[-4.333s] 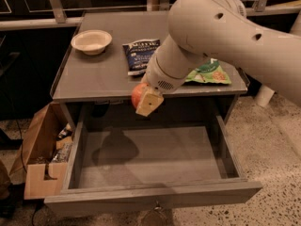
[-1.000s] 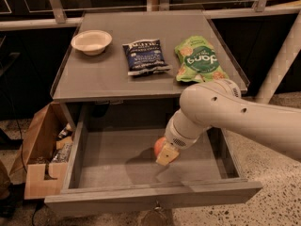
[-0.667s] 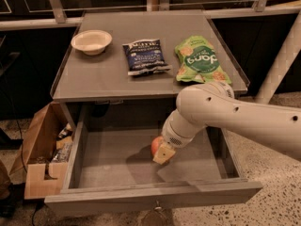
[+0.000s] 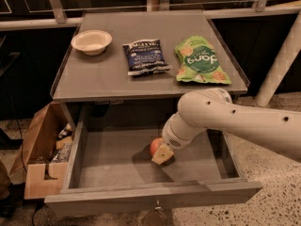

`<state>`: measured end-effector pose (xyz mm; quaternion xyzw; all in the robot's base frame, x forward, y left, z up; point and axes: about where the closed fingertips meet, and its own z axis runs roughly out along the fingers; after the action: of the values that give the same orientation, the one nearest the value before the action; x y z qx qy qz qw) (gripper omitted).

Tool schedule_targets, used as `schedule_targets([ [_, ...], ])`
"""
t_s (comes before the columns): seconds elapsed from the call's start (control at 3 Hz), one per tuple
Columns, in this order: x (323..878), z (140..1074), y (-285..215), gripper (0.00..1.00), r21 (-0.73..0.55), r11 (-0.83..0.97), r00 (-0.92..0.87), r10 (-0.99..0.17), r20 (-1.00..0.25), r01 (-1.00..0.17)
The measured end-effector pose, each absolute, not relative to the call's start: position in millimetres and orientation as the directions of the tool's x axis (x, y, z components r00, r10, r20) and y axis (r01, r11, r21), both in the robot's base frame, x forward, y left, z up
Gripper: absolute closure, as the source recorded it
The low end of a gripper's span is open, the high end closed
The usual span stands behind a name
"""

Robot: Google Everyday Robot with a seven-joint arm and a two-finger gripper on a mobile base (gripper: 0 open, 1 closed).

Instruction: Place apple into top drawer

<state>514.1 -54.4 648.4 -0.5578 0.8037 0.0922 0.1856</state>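
Note:
The apple, now low inside the open top drawer, will go down on the drawer's grey bottom, just behind the small metal pull (image 4: 161, 153), as my gripper lets go of it there.
The apple (image 4: 155, 146) is small, round and red-orange, low inside the open top drawer (image 4: 117, 161), about at the middle of its grey floor. My gripper (image 4: 160, 152) reaches down into the drawer from the right and is shut on the apple, with one tan fingertip (image 4: 163, 155) showing in front of it. The apple sits at or just above the drawer bottom. The drawer is pulled far out, with a small metal pull (image 4: 156, 205) on its front panel.
On the cabinet top (image 4: 99, 74) lie a white bowl (image 4: 91, 41), a dark blue snack bag (image 4: 145, 57) and a green snack bag (image 4: 201, 60). A brown cardboard box (image 4: 40, 147) with clutter stands on the floor left of the drawer. My arm (image 4: 235, 119) crosses the drawer's right side.
The gripper with the apple came down from the cabinet's front edge into the drawer, and in the last second shifted slightly left and lower.

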Motion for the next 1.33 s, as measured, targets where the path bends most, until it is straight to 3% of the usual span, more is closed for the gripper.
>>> schedule_targets([
  [1.0, 512, 618, -66, 1.00, 0.007, 0.415, -0.375, -0.815, -0.441, -0.910],
  [1.33, 508, 614, -72, 0.84, 0.027, 0.416, -0.383, -0.806, -0.451, -0.909],
])
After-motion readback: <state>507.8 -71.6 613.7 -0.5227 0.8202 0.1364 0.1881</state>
